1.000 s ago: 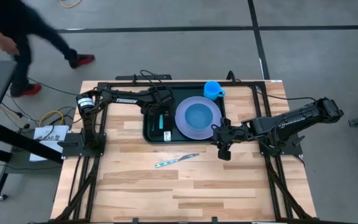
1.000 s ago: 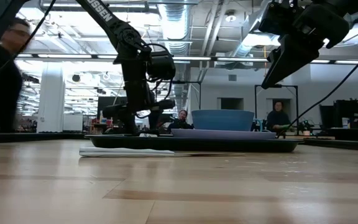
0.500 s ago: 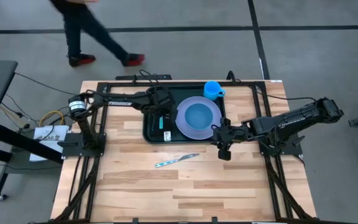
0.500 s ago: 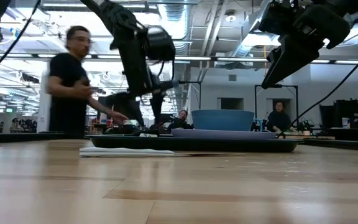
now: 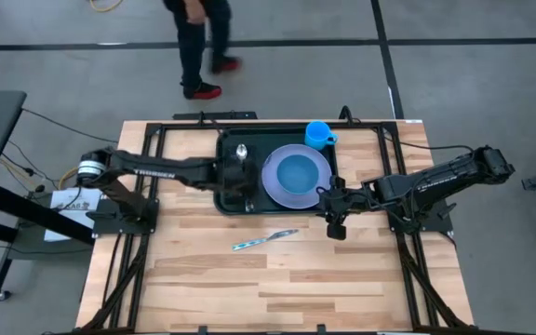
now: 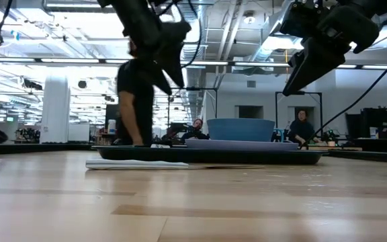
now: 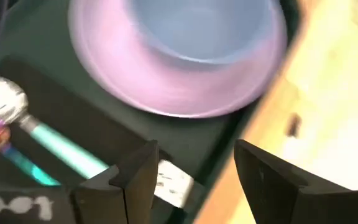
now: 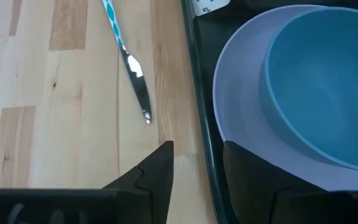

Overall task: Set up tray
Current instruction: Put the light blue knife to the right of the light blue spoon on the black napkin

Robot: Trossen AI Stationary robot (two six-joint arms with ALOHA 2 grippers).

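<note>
I need to next move my left gripper to the knife on the bare wood and close it on the middle of the knife's teal handle [image 5: 251,244].
The dark green tray [image 5: 229,197] lies at the table's far middle. On it sit a lavender plate [image 5: 274,182] with a blue bowl [image 5: 296,173] and, on its left part, a spoon [image 5: 241,151] with a teal handle [image 7: 61,148]. A blue cup [image 5: 318,134] stands at the tray's far right corner. A teal-handled knife [image 5: 263,239] lies on the bare wood near the tray. My left gripper [image 7: 194,174] hovers open above the tray's left part, clear of the spoon. My right gripper [image 8: 197,163] hangs open over the tray's near right rim [image 8: 197,124], touching nothing.
A white paper slip [image 5: 251,203] lies at the tray's near left corner. A person [image 5: 198,42] walks on the floor beyond the far edge. Black frame rails [image 5: 124,270] run along both table sides. The near half of the table is bare wood apart from the knife.
My left gripper has risen from the tray's left part and moved a little toward the table's near edge; the spoon stays lying on the tray. The person has walked from left to right behind the table. My right arm has kept still.
</note>
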